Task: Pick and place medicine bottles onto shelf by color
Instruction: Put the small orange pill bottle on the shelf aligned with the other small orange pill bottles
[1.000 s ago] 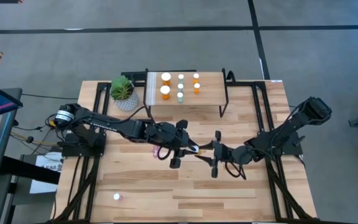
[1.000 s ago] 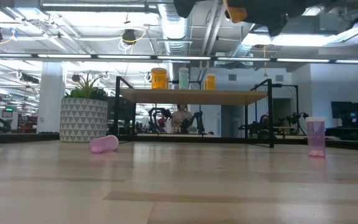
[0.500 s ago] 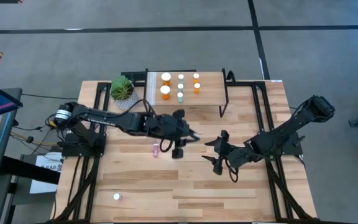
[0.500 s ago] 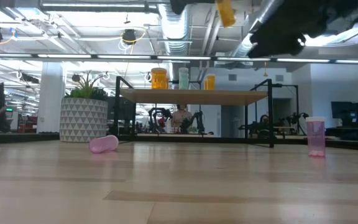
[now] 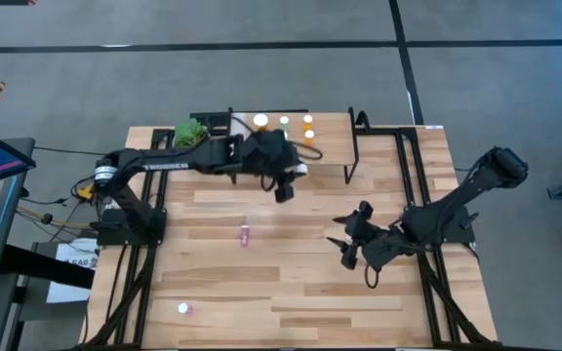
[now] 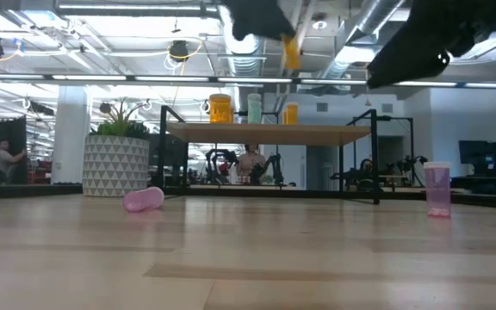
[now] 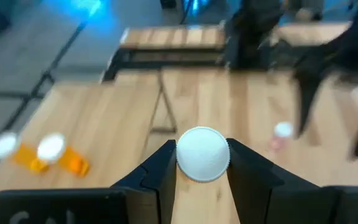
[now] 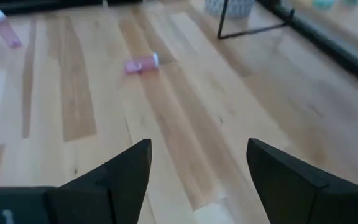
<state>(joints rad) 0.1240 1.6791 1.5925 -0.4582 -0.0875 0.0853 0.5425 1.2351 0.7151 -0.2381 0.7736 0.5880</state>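
The robot's left gripper needs to set the orange bottle down on the shelf [image 5: 309,155] [image 7: 118,167] just in front of the nearer standing orange bottle.
The shelf [image 5: 330,148] stands at the table's far side with orange [image 5: 260,122] and teal [image 5: 284,123] medicine bottles upright on it. My left gripper [image 5: 294,174] hangs above the shelf's near edge, shut on an orange, white-capped bottle [image 6: 292,52]. My right gripper [image 5: 351,246] hovers open over the table's middle right, with nothing between its fingers [image 8: 126,174]. A pink bottle [image 5: 245,234] lies on its side at mid-table. Another pink bottle [image 5: 183,308] stands near the front left. My left gripper pinches the orange bottle between its two fingers, which stand on either side of its white cap [image 7: 202,154]. The fingers slant down from the table's left. The orange body [image 6: 292,53] hangs below them, nearly upright, clear of the shelf board.
A potted plant [image 5: 191,136] stands at the shelf's left end, beside my left arm. The shelf's black legs [image 5: 351,166] reach down to the table at its right end. Bare tabletop [image 5: 291,292] lies along the near side.
My left gripper has carried the orange bottle up and away from the table's middle, where it was close to my right gripper, toward the far edge and over the shelf. My right gripper has drawn back a little toward the table's right edge and has turned.
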